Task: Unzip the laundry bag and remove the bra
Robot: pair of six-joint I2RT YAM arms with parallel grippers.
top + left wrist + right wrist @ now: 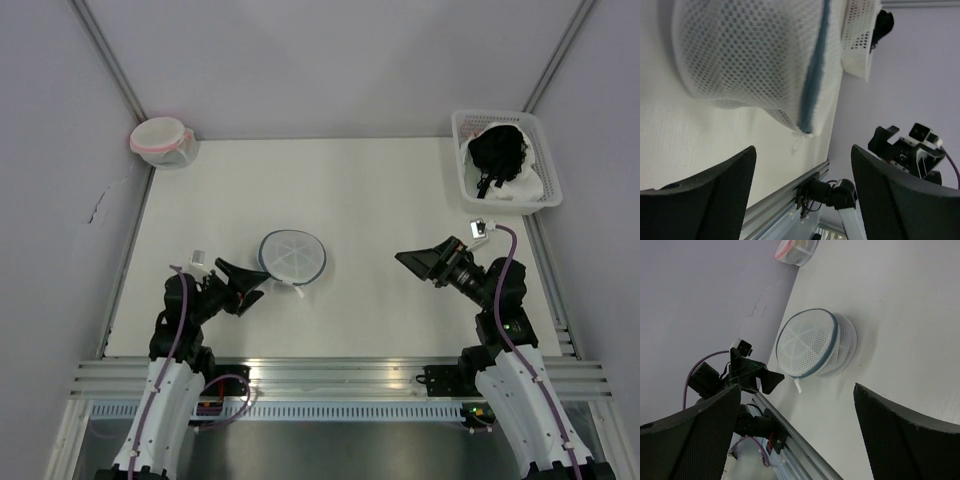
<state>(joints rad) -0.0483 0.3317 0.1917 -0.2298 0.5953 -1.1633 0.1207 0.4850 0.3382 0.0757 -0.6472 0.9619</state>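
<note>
The zipper runs along the near rim of the laundry bag (302, 284) (802, 376) beside its small white tag. So my right gripper needs to close there.
The laundry bag (292, 256), a round white mesh pouch with a grey-blue rim, lies flat on the table at centre left. It also shows in the left wrist view (750, 55) and the right wrist view (815, 343). Its small white tag (798, 386) points toward the near edge. No black fabric shows through the mesh. The black bra (497, 150) lies in the white slotted basket (545, 165) at the back right. My left gripper (250, 280) is open and empty, just left of the bag's near edge (802, 150). My right gripper (418, 265) is open and empty, well right of the bag (797, 390).
A round white pouch with a pink rim (160, 140) sits at the back left corner, and shows in the right wrist view (796, 250). The basket shows in the left wrist view (857, 35). An aluminium rail (330, 375) runs along the table's near edge.
</note>
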